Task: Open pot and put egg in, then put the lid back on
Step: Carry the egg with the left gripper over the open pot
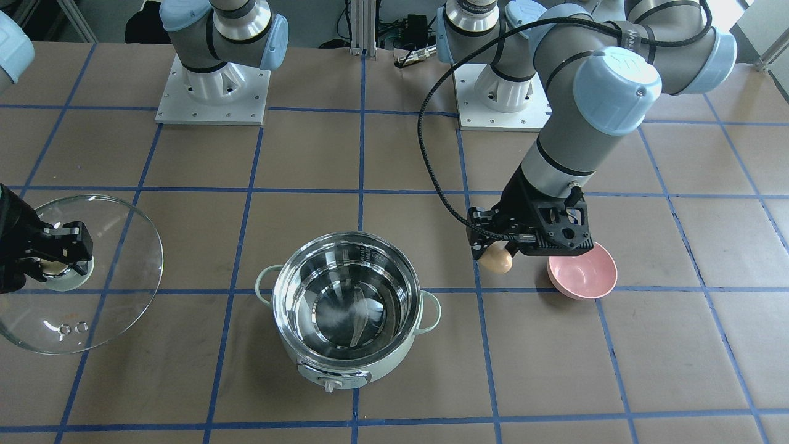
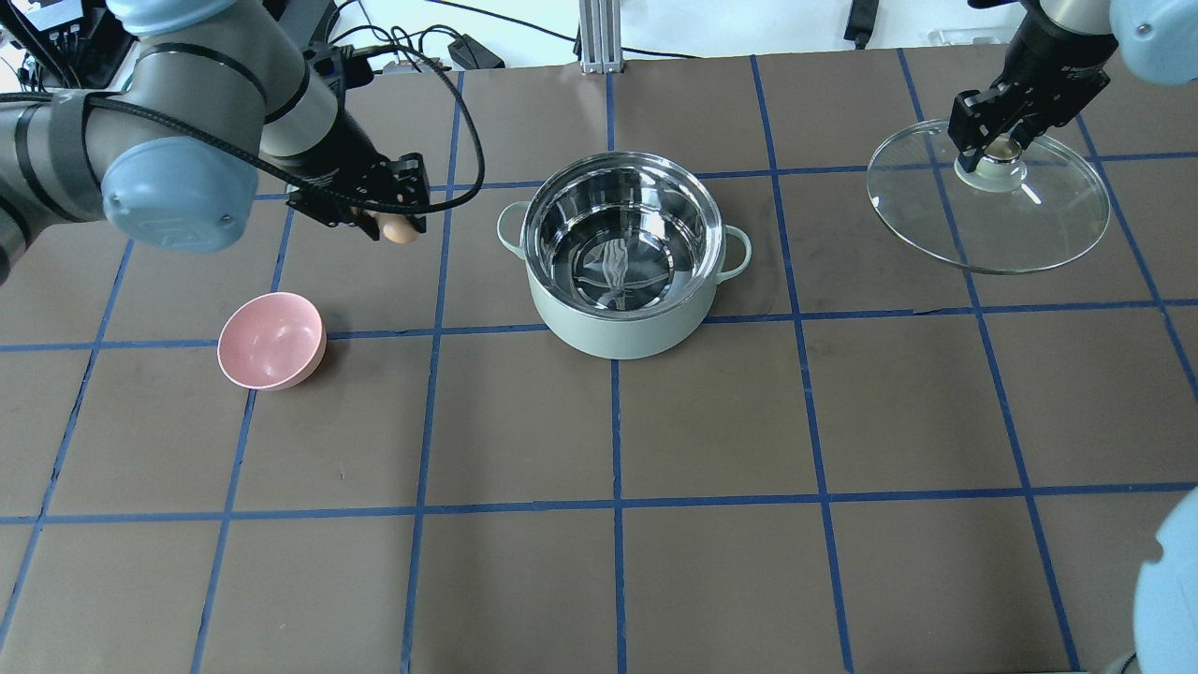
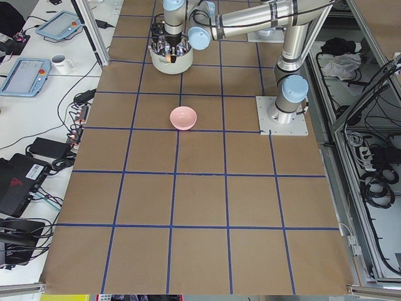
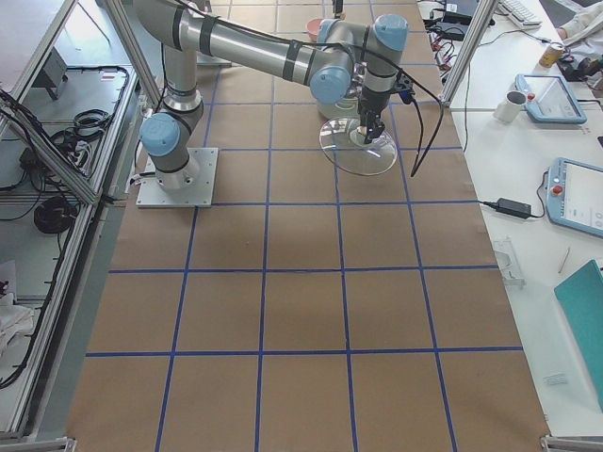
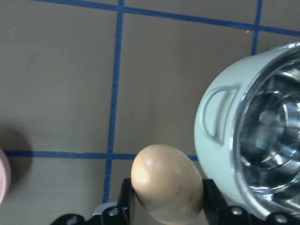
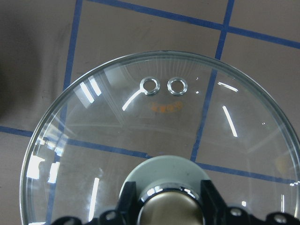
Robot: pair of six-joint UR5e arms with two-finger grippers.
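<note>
Next, I let the tan egg go from my left gripper near the middle of the mint-green pot's steel bottom [image 1: 344, 321] [image 5: 288, 127].
The mint-green pot [image 2: 622, 323] stands open at the table's middle, its steel inside bare; it also shows in the front view [image 1: 354, 308] and the left wrist view [image 5: 253, 126]. My left gripper [image 2: 398, 229] is shut on the tan egg [image 2: 401, 231], held above the table left of the pot; the egg also shows in the front view [image 1: 497, 259] and the left wrist view [image 5: 166, 183]. My right gripper [image 2: 1001, 150] is shut on the knob of the glass lid [image 2: 1048, 220], held aloft at the far right; the lid also shows in the front view [image 1: 105, 308] and the right wrist view [image 6: 159, 136].
A pink bowl [image 2: 271, 340] sits on the table to the left of the pot, near the left gripper; it also shows in the front view [image 1: 585, 274] and the left side view [image 3: 183, 117]. Blue tape lines grid the brown table.
</note>
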